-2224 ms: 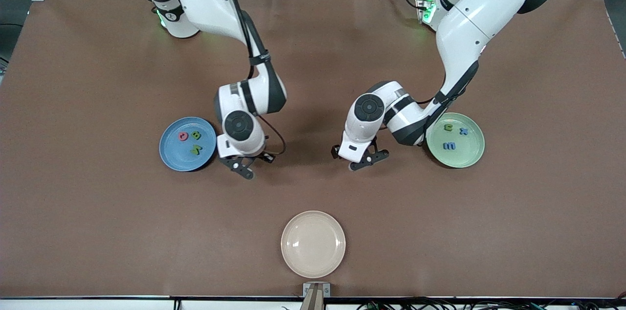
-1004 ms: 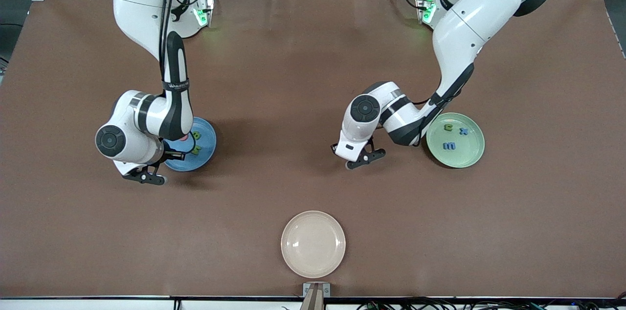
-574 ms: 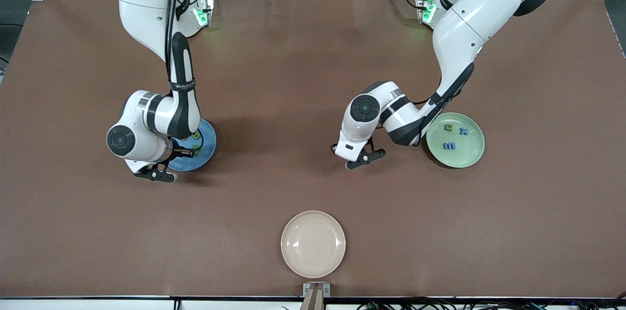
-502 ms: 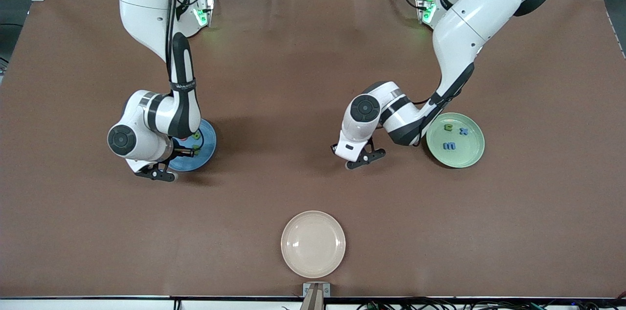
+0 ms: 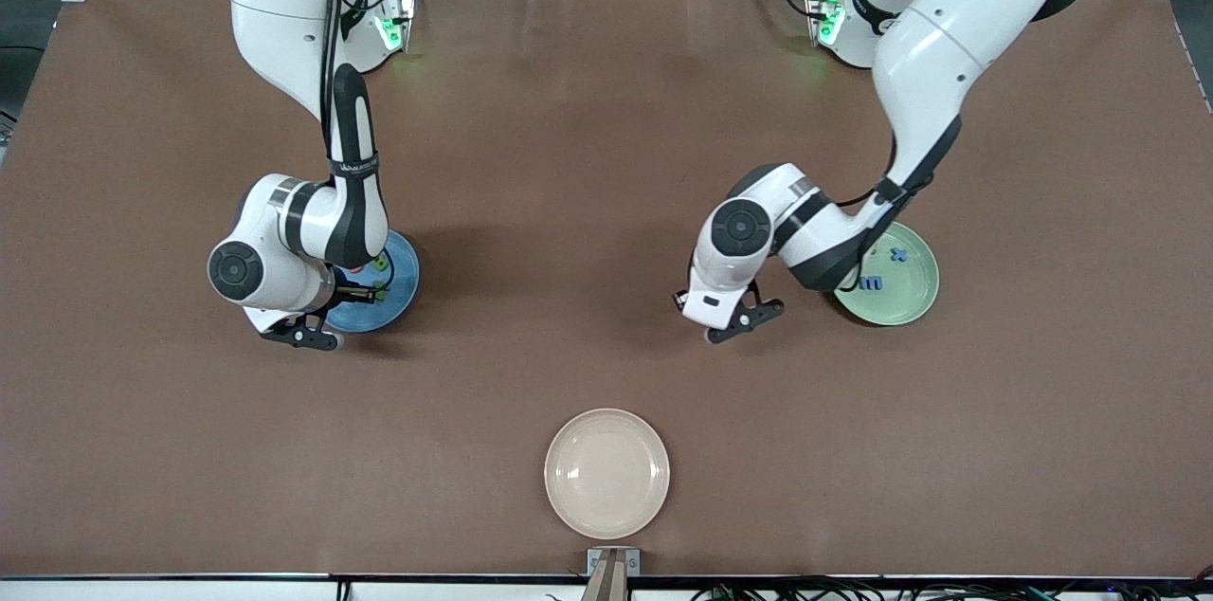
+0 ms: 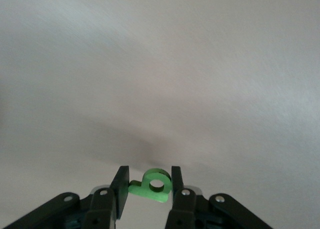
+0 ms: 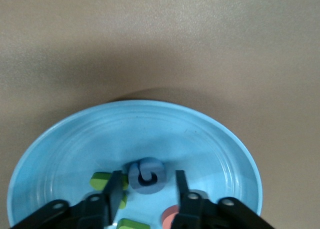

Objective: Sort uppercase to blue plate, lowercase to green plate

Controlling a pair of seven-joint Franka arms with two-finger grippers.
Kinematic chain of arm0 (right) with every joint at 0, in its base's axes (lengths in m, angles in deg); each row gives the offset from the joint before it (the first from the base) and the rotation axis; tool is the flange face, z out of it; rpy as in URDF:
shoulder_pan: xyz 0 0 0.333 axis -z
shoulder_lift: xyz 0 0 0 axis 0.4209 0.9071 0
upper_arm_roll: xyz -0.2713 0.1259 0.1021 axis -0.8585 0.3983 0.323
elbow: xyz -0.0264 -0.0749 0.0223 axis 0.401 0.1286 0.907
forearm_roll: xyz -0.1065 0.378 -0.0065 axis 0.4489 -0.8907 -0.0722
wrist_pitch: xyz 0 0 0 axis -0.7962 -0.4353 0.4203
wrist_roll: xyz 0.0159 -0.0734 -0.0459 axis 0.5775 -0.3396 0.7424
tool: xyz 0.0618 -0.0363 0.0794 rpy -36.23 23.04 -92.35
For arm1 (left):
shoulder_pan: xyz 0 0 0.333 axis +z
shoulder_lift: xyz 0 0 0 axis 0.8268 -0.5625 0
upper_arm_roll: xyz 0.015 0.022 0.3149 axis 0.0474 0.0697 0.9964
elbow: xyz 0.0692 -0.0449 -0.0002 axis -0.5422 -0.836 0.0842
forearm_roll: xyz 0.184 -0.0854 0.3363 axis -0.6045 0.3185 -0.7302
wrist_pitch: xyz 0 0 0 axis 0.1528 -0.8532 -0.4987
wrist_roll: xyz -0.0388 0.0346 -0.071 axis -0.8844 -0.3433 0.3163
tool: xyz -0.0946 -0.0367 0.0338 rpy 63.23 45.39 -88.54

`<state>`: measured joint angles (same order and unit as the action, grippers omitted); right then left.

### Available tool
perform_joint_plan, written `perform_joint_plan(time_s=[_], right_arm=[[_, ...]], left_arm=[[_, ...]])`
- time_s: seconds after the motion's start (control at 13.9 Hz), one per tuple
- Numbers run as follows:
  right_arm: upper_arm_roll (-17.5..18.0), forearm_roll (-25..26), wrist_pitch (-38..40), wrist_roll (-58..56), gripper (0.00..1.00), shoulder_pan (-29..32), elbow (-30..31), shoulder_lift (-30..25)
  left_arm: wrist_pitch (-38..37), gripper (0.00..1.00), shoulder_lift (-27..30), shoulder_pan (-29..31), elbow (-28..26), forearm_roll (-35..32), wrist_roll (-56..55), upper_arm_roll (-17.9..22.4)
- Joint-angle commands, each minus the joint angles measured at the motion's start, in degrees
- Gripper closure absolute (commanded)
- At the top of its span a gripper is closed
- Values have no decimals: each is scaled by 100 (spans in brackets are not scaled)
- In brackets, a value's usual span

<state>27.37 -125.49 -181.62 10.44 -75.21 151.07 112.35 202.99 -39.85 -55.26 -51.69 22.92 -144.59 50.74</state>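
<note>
The blue m is on the pale green plate (image 5: 895, 293). I will let go of the green b just beside it with my left gripper. The b is still held above bare table.
In the left wrist view my left gripper (image 6: 149, 172) is shut on a small green lowercase b (image 6: 154, 186), held above bare table. Seen from the front, that gripper (image 5: 733, 326) hangs over the table beside the pale green plate (image 5: 914, 293), where a blue x (image 5: 898, 254) and a blue m (image 5: 873, 282) lie. My right gripper (image 7: 148, 175) stands open over the blue plate (image 7: 210, 139), its fingers apart on either side of a blue G (image 7: 147, 179) lying on the plate. Green letters (image 7: 101, 179) and a red one (image 7: 172, 216) lie beside it. The right arm covers much of the blue plate (image 5: 398, 274).
An empty cream plate (image 5: 606, 473) sits near the table edge closest to the front camera, midway between the two arms. Brown table cover stretches around all three plates.
The right gripper has opened and the blue G now lies loose on the blue plate. The left arm has shifted toward the green plate, carrying the green b.
</note>
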Motion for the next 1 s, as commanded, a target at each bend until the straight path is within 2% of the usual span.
perform_joint_plan(time_s=[0.0,0.14,0.29,0.57,0.72,0.93], right_arm=[[-123,-116,515,-118,0,23,-78,-252],[-412,-64,1217,-135,0,14,-411,-358],[-720,-29,2113,-153,0,49,-990,-349],[-1037,156,2872,-293,0,268,-1853,-340],[-1091,182,3231,-381,0,531,-2336,-340],[-1056,402,3707,-530,0,1015,-3022,-323]], left_arm=[[-422,83,513,1210,-598,133,670,-811],[-440,83,741,2151,-1133,28,1162,-1313],[-405,83,952,2837,-1582,-25,1760,-1534],[50,83,971,4164,-2338,-787,2455,-1956],[393,83,944,4579,-2611,-1000,2798,-1974],[631,83,831,4931,-2726,-1377,3194,-1974]])
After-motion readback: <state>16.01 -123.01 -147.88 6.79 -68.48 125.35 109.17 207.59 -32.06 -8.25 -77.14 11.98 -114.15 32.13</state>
